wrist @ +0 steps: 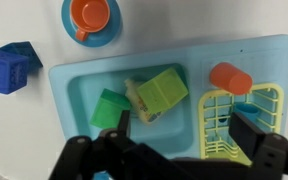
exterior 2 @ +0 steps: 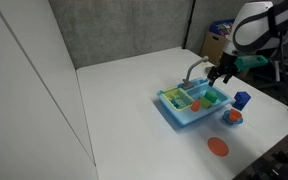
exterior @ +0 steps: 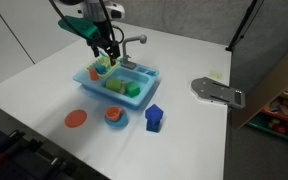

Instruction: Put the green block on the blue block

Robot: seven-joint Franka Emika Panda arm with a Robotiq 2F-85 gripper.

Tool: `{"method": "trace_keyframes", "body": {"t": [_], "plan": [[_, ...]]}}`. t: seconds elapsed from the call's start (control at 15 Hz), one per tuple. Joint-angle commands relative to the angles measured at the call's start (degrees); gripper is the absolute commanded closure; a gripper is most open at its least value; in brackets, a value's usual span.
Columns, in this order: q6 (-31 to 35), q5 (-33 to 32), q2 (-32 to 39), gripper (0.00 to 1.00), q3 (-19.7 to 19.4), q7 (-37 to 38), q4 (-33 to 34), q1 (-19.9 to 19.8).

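My gripper is going to close on the sides of the green block (exterior: 132,89) (wrist: 110,109), which is in the basin of the light blue toy sink, next to the yellow-green toy piece.
The green block (wrist: 111,108) lies in the basin of the light blue toy sink (wrist: 72,85), next to a yellow-green toy piece (wrist: 162,92). It also shows in both exterior views (exterior: 132,89) (exterior 2: 214,97). The blue block (wrist: 9,68) stands on the white table outside the sink, seen in both exterior views (exterior: 154,118) (exterior 2: 242,99). My gripper (wrist: 184,135) is open and empty. It hangs above the sink (exterior: 106,55) (exterior 2: 219,75), with one finger close to the green block and the other over the yellow rack (wrist: 234,120).
A small blue saucer with an orange cup on it and an orange disc (exterior: 76,119) lie in front of the sink. An orange piece (wrist: 230,77) sits in the sink. The grey faucet (exterior: 134,42) rises behind it. A metal plate (exterior: 216,91) lies near the table edge.
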Motion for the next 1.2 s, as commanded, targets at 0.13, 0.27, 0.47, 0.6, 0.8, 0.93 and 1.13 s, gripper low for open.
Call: {"method": "trace_keyframes", "body": {"t": [0.13,0.27,0.47,0.6,0.8,0.93,1.13], "plan": [[-0.4,0.1,0.6,0.00,-0.1,0.0,0.7,0.1],[-0.7,-0.9,1.9,0.00,-1.2,2.0,2.3,0.2],[-0.2,-2.0,4.6,0.00,-2.6,4.3,4.8,0.4],[0.0,-2.4,6.8,0.00,-3.5,6.4,7.0,0.6],[0.9,-3.2,11.1,0.00,-4.8,9.9,10.7,1.1],[1.7,-3.5,14.1,0.00,-5.5,11.7,13.1,1.3],[2.9,-3.3,18.5,0.00,-6.4,13.4,16.2,1.6]]}}
